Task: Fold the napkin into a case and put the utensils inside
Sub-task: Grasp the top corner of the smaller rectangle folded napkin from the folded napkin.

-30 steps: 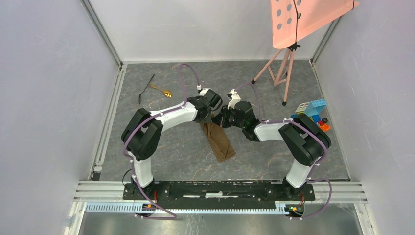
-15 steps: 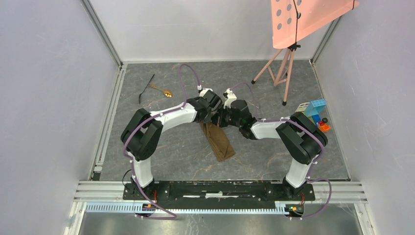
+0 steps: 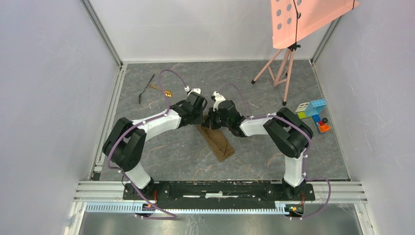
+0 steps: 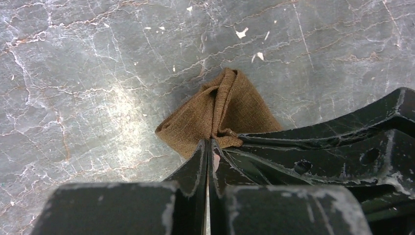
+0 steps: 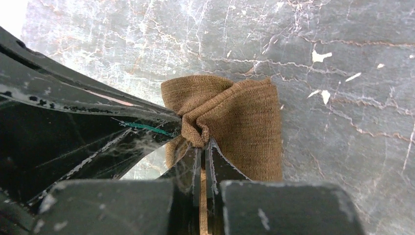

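Note:
I can see both my grippers pinching the bunched fold at the far end of the napkin, so next I open my right gripper and take the slanting fold (image 5: 224, 104) while my left gripper holds.
The brown napkin (image 3: 218, 142) lies folded as a narrow oblong strip in mid-table, running from the grippers toward the near right. My left gripper (image 3: 201, 119) and right gripper (image 3: 211, 122) meet at its far end. In the left wrist view my left gripper (image 4: 209, 143) is shut on a bunched corner of the napkin (image 4: 220, 110). In the right wrist view my right gripper (image 5: 201, 143) is shut on a pinched fold of the napkin (image 5: 244, 122). The gold spoon (image 3: 161, 90) and the thin black utensil (image 3: 146, 88) lie at the far left.
Coloured toy blocks (image 3: 313, 113) sit at the right edge. A pink tripod stand (image 3: 281, 63) holding a perforated board stands at the far right. Grey walls and a metal rail (image 3: 110, 117) bound the table.
Both grippers have moved left; the strip still lies about where it was.

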Available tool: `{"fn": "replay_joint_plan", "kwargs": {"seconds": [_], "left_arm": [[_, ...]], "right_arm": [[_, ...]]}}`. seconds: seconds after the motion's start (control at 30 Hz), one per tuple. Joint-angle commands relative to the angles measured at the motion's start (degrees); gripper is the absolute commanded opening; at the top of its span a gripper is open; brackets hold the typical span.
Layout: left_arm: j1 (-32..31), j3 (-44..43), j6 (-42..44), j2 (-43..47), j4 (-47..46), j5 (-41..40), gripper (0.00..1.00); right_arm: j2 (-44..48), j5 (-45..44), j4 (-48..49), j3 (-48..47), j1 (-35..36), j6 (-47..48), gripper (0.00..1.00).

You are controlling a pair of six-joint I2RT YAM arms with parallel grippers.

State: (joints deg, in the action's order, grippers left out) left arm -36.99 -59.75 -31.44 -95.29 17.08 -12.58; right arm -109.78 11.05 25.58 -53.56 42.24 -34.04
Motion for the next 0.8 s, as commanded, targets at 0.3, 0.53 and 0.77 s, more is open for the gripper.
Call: {"fn": "replay_joint_plan", "kwargs": {"seconds": [0.3, 0.53, 0.77], "left_arm": [[2.9, 7.7, -3.2, 5.8, -9.3, 4.0, 0.02], [2.9, 8.8, -3.6, 5.5, -9.8, 4.6, 0.02], [3.0, 9.3, -3.4, 5.9, -9.9, 4.5, 0.02]], "right_arm": [[3.2, 7.4, -2.0, -1.9, -1.4, 5.4, 0.3], [5.0, 9.1, -1.5, -1.5, -3.0, 5.8, 0.42], [2.6, 9.3, -1.4, -3.5, -3.2, 5.6, 0.45]]}}
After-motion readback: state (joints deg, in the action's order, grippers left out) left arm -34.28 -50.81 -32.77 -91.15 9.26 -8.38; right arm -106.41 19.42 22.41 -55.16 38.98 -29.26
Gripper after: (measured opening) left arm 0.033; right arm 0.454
